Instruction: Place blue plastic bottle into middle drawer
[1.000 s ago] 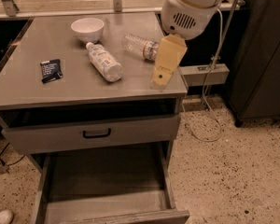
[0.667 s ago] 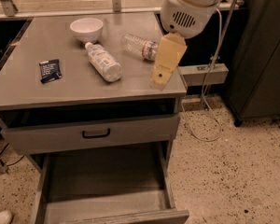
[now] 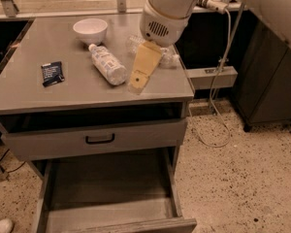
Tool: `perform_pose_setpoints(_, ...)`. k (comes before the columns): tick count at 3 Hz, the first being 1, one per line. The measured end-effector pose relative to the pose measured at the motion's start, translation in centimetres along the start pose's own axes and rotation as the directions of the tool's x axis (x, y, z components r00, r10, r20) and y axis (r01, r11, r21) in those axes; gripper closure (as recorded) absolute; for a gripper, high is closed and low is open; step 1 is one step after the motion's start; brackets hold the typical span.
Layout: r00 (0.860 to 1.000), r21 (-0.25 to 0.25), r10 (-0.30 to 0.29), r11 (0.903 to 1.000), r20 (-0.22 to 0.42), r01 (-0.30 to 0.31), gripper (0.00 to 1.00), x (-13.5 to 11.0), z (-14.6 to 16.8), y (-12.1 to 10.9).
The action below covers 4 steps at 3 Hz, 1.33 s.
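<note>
I move my gripper to the plastic bottle next and close it across the middle of its body [image 3: 107,65], between the white cap and the base.
The white plastic bottle [image 3: 108,64] lies on its side on the grey cabinet top [image 3: 29,93], white cap toward the back left, pale label along its body. My gripper [image 3: 138,81] hangs from the white arm just right of the bottle, its tan tip low over the cabinet top and holding nothing. The middle drawer [image 3: 109,188] stands pulled out at the bottom, with a bare grey floor.
A white bowl [image 3: 90,30] sits behind the bottle. A clear crinkled bottle [image 3: 170,58] lies behind my gripper, partly hidden. A dark blue packet [image 3: 52,74] lies at the left. A drawer front with a black handle [image 3: 99,139] sits slightly open above the middle drawer.
My gripper has moved left across the cabinet top, closer to the white plastic bottle. The bottle, bowl, packet and drawers have not moved.
</note>
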<state>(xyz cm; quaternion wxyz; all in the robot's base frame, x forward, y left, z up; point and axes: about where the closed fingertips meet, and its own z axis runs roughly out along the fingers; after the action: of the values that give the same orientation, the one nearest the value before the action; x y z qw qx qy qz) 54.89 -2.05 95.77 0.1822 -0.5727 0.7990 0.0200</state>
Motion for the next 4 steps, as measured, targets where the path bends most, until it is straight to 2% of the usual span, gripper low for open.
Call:
perform_pose_setpoints(1, 1.0, -0.038, 0.02, 0.9991, -0.009, -0.02, 0.0, -3.0, 2.9, -0.9)
perform_pose_setpoints(3, 1.0, -0.027, 0.028, 0.9992, -0.008, -0.028, 0.0, -4.1, 3.8, -0.5)
perform_pose_setpoints(4, 0.998, -0.057, 0.053, 0.997, 0.025, -0.052, 0.0, -7.4, 6.2, -0.4)
